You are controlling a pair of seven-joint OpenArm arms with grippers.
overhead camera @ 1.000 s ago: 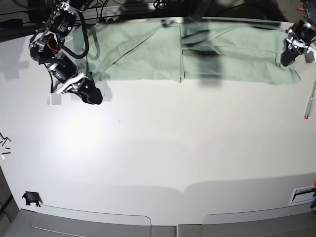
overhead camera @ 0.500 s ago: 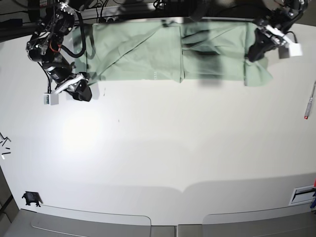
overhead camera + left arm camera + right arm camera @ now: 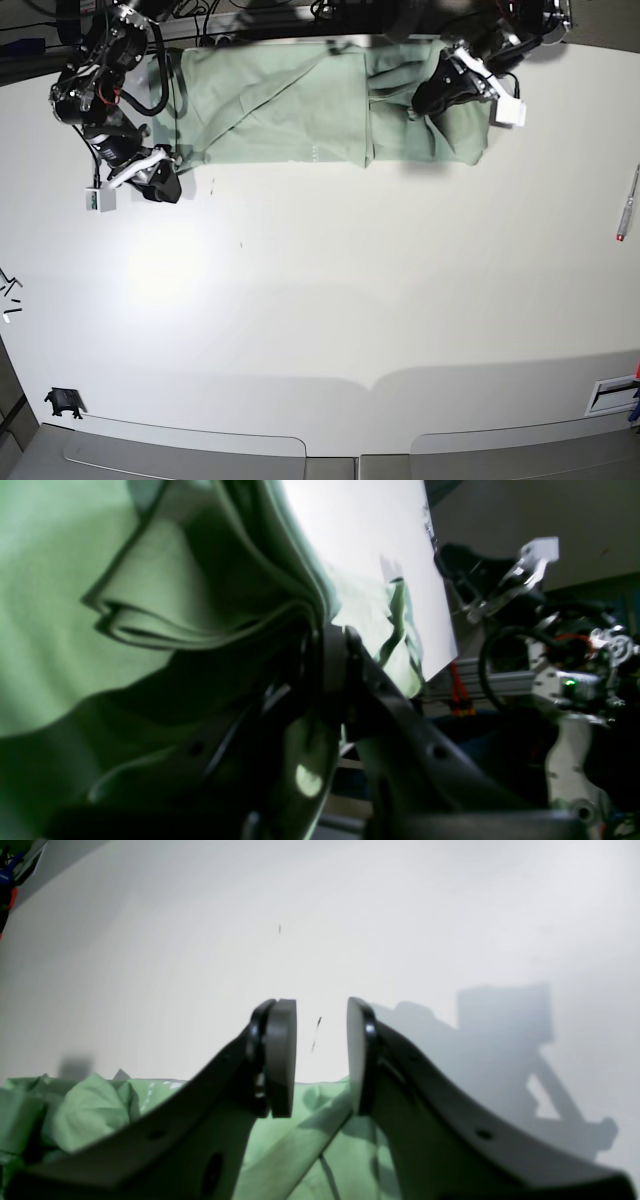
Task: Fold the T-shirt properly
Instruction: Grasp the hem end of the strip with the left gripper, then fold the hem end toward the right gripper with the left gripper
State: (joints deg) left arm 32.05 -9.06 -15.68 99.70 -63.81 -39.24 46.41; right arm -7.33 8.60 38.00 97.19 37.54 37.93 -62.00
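The shirt's folded-back end bunches at the left gripper over the shirt's body, so the robot should put that end down, turn and grab the cloth nearer the fold [image 3: 452, 125].
The pale green T-shirt [image 3: 290, 105] lies spread along the table's far edge. My left gripper [image 3: 428, 98] is shut on the shirt's right end, which it holds folded back over the shirt's body. In the left wrist view the bunched cloth [image 3: 200, 610] runs into the shut left gripper [image 3: 330, 650]. My right gripper [image 3: 165, 187] stands open just off the shirt's near left corner. The right wrist view shows the right gripper [image 3: 320, 1055] with nothing between its pads, the shirt's edge [image 3: 90, 1110] beneath it.
A pen-like tool [image 3: 628, 205] lies at the right table edge. Small dark bits [image 3: 8, 295] and a black clip [image 3: 63, 402] sit at the left. A slotted opening [image 3: 612, 395] is at the near right corner. White tabletop [image 3: 330, 300] stretches in front of the shirt.
My left gripper has carried the shirt's right end leftward, folding it over the body. My right gripper has drifted a little left and back, still open.
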